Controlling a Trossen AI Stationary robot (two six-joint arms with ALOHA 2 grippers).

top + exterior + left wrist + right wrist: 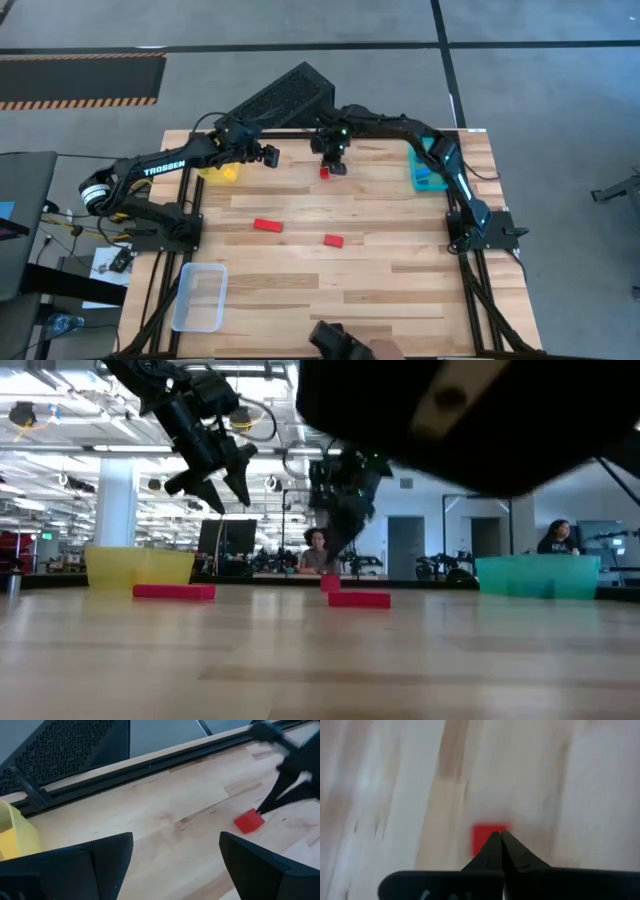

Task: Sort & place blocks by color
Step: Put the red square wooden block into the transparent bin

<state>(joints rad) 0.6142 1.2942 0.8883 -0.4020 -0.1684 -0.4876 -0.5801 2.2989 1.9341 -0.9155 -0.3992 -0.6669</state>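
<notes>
The small red block (324,173) (249,821) is near the table's far edge, below my right gripper. Next, my left gripper closes on its sides.
A small squarish red block (325,172) (482,840) (249,821) lies flat on the table near the far edge. My right gripper (333,158) (500,836) points down right over it with its fingers shut. Two oblong red blocks (267,225) (334,240) lie flat at mid table, and both show in the low view (174,591) (359,599). My left gripper (268,155) (176,865) hangs open above the table, between the yellow tray (220,172) and the small red block. My right gripper comes at the small red block from above, pointing down, with its shut fingertips (261,810) at the block's upper edge (255,814). I cannot tell whether they touch it or hover just over it. The block sits flat on the table.
The yellow tray stands at the far left, a teal tray (428,165) at the far right and a clear tray (198,296) at the near left. A black perforated box (285,95) sits beyond the far edge. A dark object (340,340) is at the near edge. People show in the room behind (316,550).
</notes>
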